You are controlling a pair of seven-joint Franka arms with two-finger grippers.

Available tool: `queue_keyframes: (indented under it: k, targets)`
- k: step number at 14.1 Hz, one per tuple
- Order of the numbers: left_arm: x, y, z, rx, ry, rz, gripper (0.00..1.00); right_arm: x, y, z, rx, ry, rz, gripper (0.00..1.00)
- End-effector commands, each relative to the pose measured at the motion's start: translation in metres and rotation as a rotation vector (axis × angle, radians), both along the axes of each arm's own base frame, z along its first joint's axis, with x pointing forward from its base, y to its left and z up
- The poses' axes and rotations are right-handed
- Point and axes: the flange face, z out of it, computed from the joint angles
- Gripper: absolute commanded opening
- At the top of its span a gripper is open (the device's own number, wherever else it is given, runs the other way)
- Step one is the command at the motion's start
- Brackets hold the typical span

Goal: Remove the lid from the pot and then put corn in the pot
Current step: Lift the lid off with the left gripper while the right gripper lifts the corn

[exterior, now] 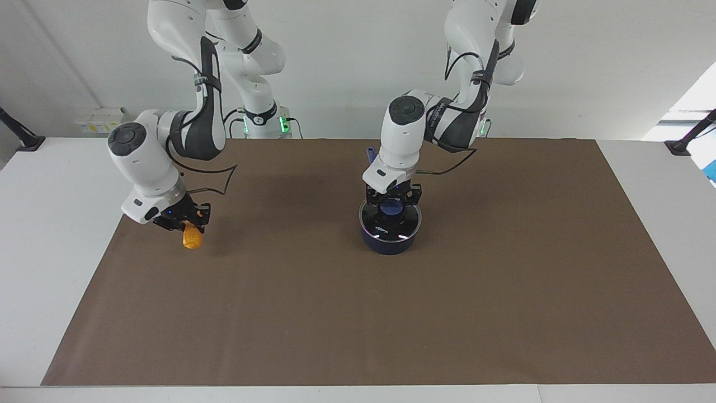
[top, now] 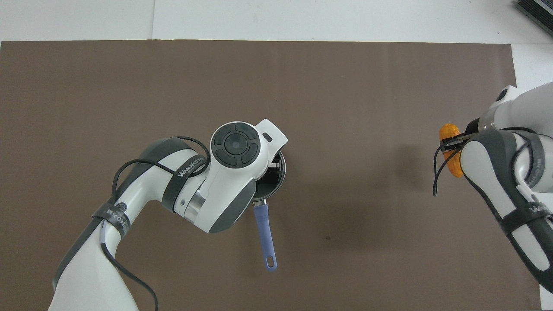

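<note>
I need to let go of the glass lid, which still sits on the navy pot, with my left gripper on the bare brown mat [top: 104, 159] beside its arm's black cable, away from the pot.
The navy pot [exterior: 390, 246] stands mid-mat with the glass lid [exterior: 391, 228] on it. Its blue handle [top: 264, 233] points toward the robots. My left gripper [exterior: 391, 207] is down on the lid, its fingers closed around the blue knob [exterior: 391, 209]. In the overhead view the left wrist hides most of the lid [top: 278, 172]. My right gripper [exterior: 189, 226] is shut on the orange corn [exterior: 192, 239] and holds it just above the mat near the right arm's end. The corn also shows in the overhead view [top: 447, 132].
The brown mat [exterior: 358, 313] covers most of the white table. A small white box [exterior: 100, 120] sits off the mat by the wall at the right arm's end.
</note>
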Motion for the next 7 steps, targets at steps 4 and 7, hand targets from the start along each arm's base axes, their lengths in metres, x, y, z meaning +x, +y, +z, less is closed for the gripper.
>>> queue_keyframes:
  k: [4,7]
  targets:
    - [0.01,0.013,0.052,0.016,-0.022,0.027,0.0,-0.024,0.013,0.089,0.0,0.015,-0.03,0.0]
    - [0.028,0.048,0.073,-0.001,-0.045,0.082,0.0,-0.027,0.042,0.116,-0.01,0.026,-0.074,0.0]
